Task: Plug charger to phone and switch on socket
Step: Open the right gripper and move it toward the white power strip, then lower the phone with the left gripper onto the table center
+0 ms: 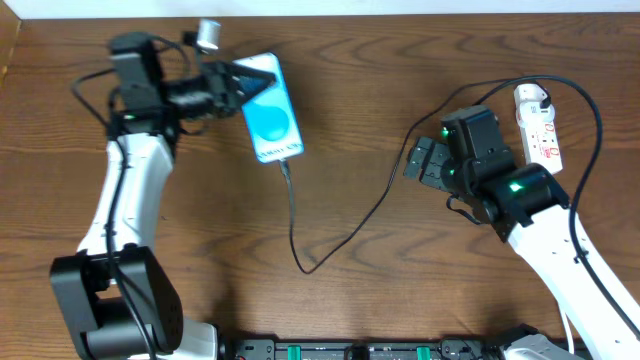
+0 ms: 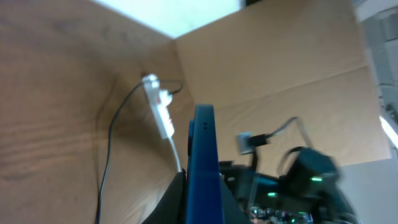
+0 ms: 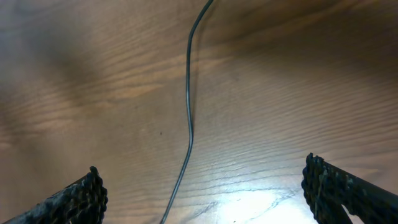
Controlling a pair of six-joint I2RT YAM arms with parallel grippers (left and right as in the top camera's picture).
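Next, the left gripper releases the phone on the bare table inside the bend of the charger cable [image 1: 353, 183].
The phone [image 1: 272, 112] with its blue screen is held in the air over the back left of the table. My left gripper [image 1: 238, 82] is shut on its upper end; in the left wrist view the phone [image 2: 202, 162] stands edge-on between the fingers [image 2: 202, 205]. The charger cable [image 1: 300, 235] has its tip at the phone's lower end and runs across the table to the white plug in the socket [image 1: 537, 122] at the back right. My right gripper [image 1: 420, 160] is open and empty above the cable [image 3: 188, 112], left of the socket [image 2: 159, 111].
Bare wooden table [image 1: 400, 290] lies between the arms. A white cord [image 2: 176, 152] leaves the power strip. A cardboard wall [image 2: 273, 68] stands behind the table in the left wrist view. Black equipment [image 1: 350, 350] lines the front edge.
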